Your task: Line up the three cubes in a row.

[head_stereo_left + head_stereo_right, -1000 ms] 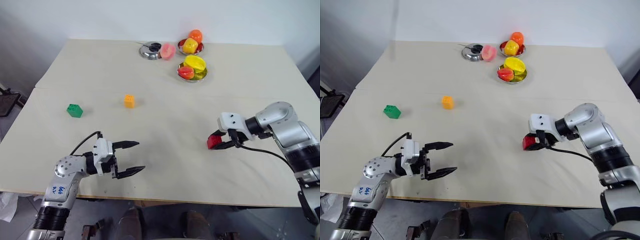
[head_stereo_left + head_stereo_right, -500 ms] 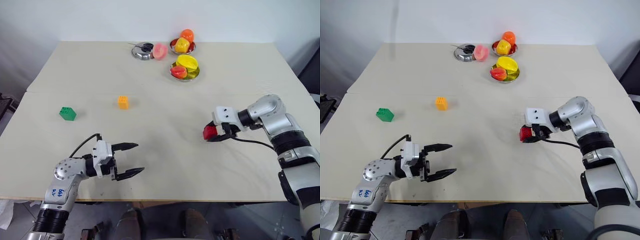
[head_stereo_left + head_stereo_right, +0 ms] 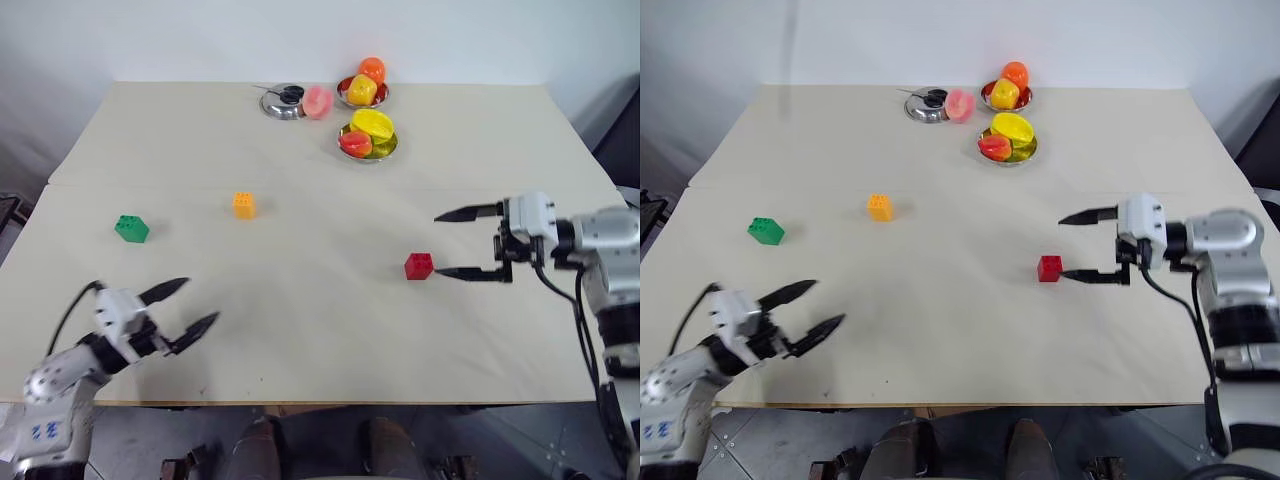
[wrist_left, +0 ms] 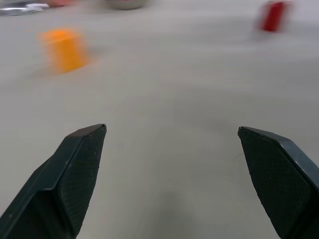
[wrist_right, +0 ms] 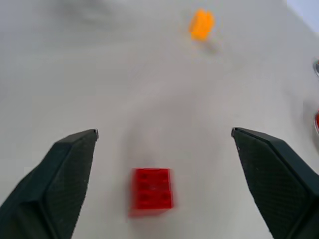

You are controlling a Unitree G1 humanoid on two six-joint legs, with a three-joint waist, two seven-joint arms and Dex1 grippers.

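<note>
The green cube farthest from the red cube is next for my left gripper, which should go to it and close on the green cube's sides point(image 3: 131, 231).
The red cube point(image 3: 419, 265) rests on the table right of centre, and it also lies ahead of the fingers in the right wrist view point(image 5: 151, 191). My right gripper point(image 3: 437, 243) stands open just to its right, lifted clear, its two fingers spread wide and pointing left. The orange-yellow cube point(image 3: 243, 204) sits left of centre, and the green cube point(image 3: 131, 228) lies further left. Near the table's front left edge my left gripper point(image 3: 198, 304) is open and holds nothing.
At the far middle of the table point(image 3: 320, 330) stand steel bowls with toy fruits point(image 3: 368, 135), point(image 3: 362, 90), and a small steel dish point(image 3: 284, 102) with a pink fruit beside it. The table's front edge runs close to my left gripper.
My right gripper has opened, let go of the red cube and drawn back to the right; the cube now sits free. My left arm swung out to the left. The camera view shifted.
</note>
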